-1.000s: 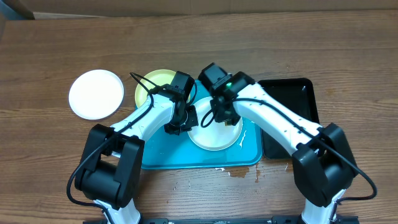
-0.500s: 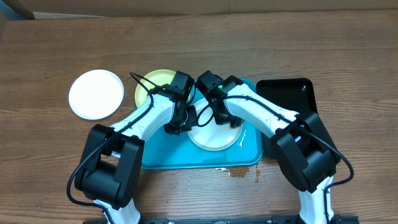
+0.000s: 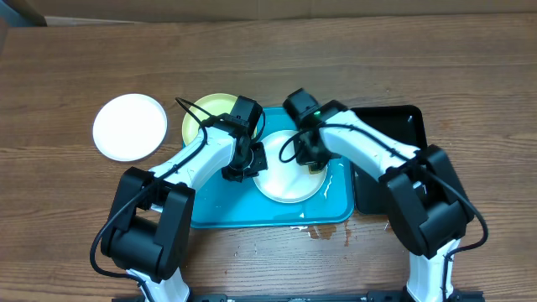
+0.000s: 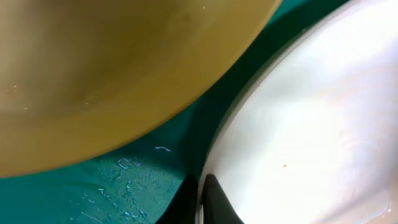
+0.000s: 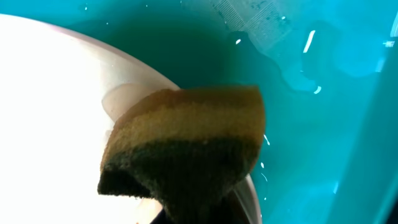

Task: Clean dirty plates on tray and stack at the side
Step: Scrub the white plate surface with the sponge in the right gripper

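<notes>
Next, my right gripper puts the sponge down in the far half of the glossy black tray (image 3: pixel 391 145).
A white plate (image 3: pixel 285 178) lies on the turquoise tray (image 3: pixel 243 210). My left gripper (image 3: pixel 241 168) is shut on its left rim; in the left wrist view the black fingers (image 4: pixel 200 202) pinch the plate's edge (image 4: pixel 298 124). My right gripper (image 3: pixel 309 155) is shut on a yellow-and-dark sponge (image 5: pixel 183 143), pressed on the plate's upper right part (image 5: pixel 56 99). A pale yellow-green plate (image 3: pixel 210 117) lies at the tray's top left, partly under the left arm, and also fills the top of the left wrist view (image 4: pixel 112 68). A second white plate (image 3: pixel 130 126) sits on the table to the left.
A glossy black tray (image 3: pixel 394 134) lies right of the turquoise tray, under the right arm. Water droplets wet the turquoise tray (image 5: pixel 311 74). A small wet spill (image 3: pixel 323 232) marks the wooden table at the tray's front edge.
My right gripper with the sponge has moved down onto the plate. The left gripper has kept its hold on the rim.
</notes>
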Available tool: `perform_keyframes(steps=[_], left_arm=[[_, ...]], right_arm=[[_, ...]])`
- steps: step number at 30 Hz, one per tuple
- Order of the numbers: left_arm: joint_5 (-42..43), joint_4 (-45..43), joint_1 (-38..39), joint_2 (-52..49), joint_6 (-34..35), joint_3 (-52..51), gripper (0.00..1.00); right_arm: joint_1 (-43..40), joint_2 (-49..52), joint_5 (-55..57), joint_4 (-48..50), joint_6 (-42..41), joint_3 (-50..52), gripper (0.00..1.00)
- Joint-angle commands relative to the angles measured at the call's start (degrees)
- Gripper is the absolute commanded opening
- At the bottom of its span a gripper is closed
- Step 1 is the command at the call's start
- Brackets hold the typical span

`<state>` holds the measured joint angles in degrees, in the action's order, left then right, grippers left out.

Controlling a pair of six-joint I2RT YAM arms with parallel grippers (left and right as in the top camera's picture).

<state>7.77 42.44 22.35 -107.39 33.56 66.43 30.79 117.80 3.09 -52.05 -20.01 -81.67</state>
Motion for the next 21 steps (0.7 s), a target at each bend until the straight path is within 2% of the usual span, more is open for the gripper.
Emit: perform_keyframes(steps=[1,21], left_arm=[[-1.77,0.44,-0.2,-0.87,1.14,0.15,0.04],[-1.75,0.42,-0.2,-0.87,1.14,0.15,0.04]], right_arm=[[-2.58,2.03,-10.8,-0.33,3.39,2.64,0.04],[0.68,2.03,-11.39,-2.51,3.78,2.62,0.04]])
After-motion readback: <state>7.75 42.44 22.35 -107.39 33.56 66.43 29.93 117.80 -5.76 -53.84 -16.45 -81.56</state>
